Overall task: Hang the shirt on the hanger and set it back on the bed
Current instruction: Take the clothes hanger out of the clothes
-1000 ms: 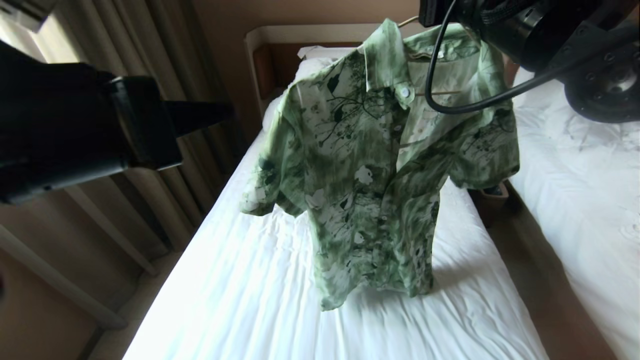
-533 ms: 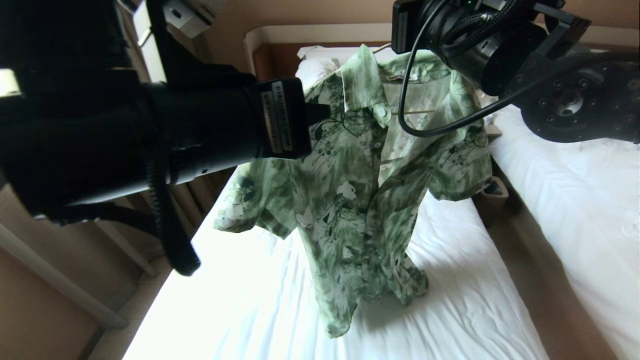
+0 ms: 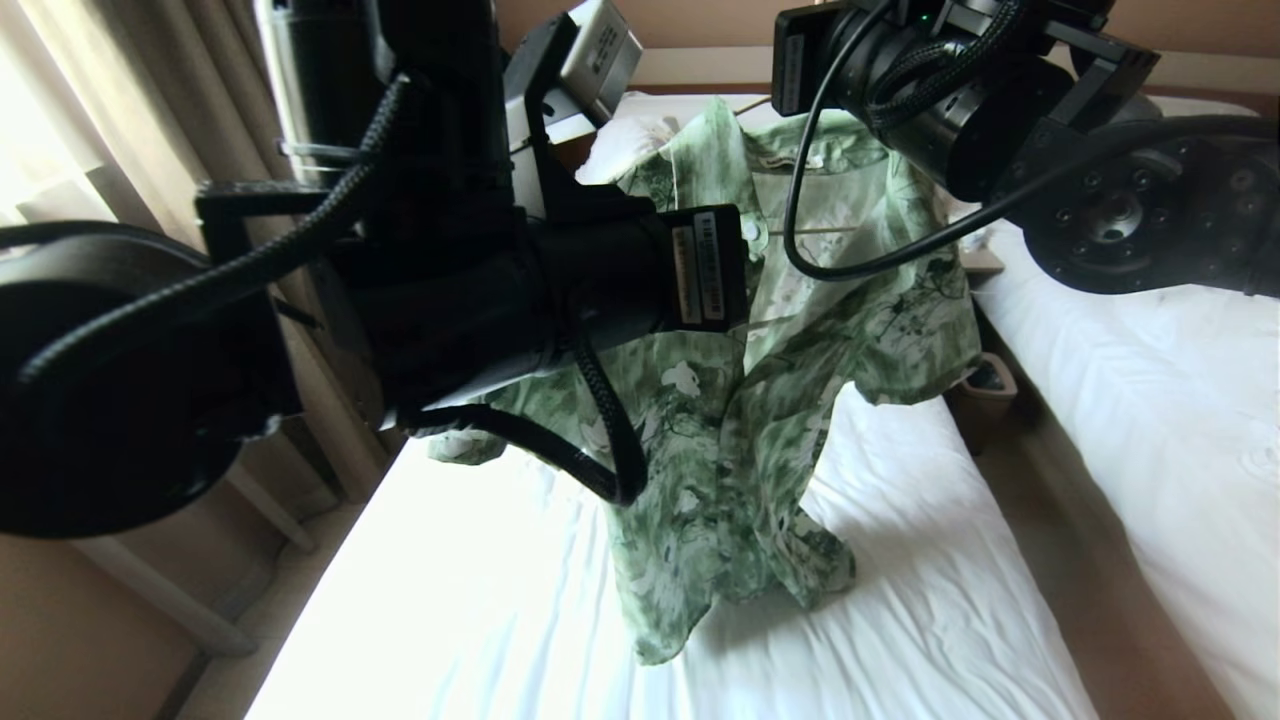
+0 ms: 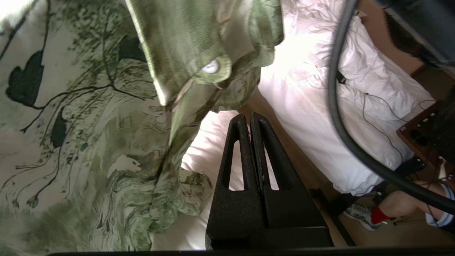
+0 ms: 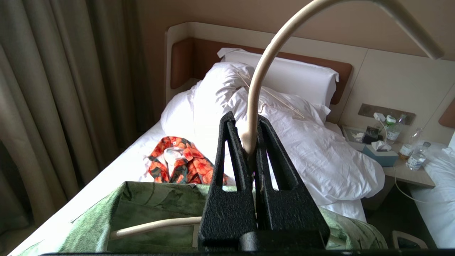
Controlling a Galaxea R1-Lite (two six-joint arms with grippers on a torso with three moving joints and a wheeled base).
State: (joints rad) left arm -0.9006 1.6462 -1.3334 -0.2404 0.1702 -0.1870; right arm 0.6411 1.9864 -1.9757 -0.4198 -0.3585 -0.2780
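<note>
Next, my left gripper opens, takes the collar's pointed tip point(image 4: 165, 94) and pulls it toward the curtains, because the hanger is still inside the shirt and has to come out.
The green flowered shirt point(image 3: 800, 330) hangs on the cream hanger point(image 3: 835, 229) above the bed point(image 3: 900, 600); its hem bunches on the white sheet. My right gripper point(image 5: 245, 119) is shut on the base of the hanger's hook point(image 5: 261, 67), holding it up near the pillow end, with the shirt's collar point(image 5: 160, 206) just below it. My left gripper point(image 4: 249, 119) is shut and empty, close beside the shirt's buttoned collar tip point(image 4: 209, 67) without touching it. In the head view the left arm covers the shirt's left shoulder and sleeve.
An orange patterned garment point(image 5: 177, 165) lies by the bunched duvet and pillows point(image 5: 302, 142), with another thin hanger point(image 5: 280, 101) on them. A second bed point(image 3: 1150, 380) stands at the right, across a narrow aisle with a bin point(image 3: 985, 385). Curtains point(image 3: 100, 100) line the left. A person's leg point(image 4: 387, 209) shows.
My left arm has swung in from the left and now crosses in front of the shirt's chest. The right arm has shifted slightly left with the hanger, and the hem has settled more onto the sheet.
</note>
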